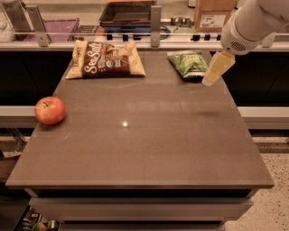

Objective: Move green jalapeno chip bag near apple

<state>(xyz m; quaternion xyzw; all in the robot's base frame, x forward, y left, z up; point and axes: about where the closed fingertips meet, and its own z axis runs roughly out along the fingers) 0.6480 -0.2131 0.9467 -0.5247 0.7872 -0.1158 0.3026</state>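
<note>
Next, I move my gripper to the green jalapeno chip bag and close it across the bag's middle (191,65).
The green jalapeno chip bag (188,64) lies flat at the far right of the brown table. The red apple (49,110) with yellowish patches sits near the table's left edge. My gripper (214,73) hangs from the white arm at the upper right. Its pale yellow fingers point down and to the left, just right of the green bag and above the table top. It holds nothing that I can see.
A larger tan-and-brown "Sea Salt" chip bag (106,58) lies at the far left-centre of the table (144,149). Behind the table runs a counter with a cardboard box (213,13), a dark tray (128,11) and a purple bin (58,28).
</note>
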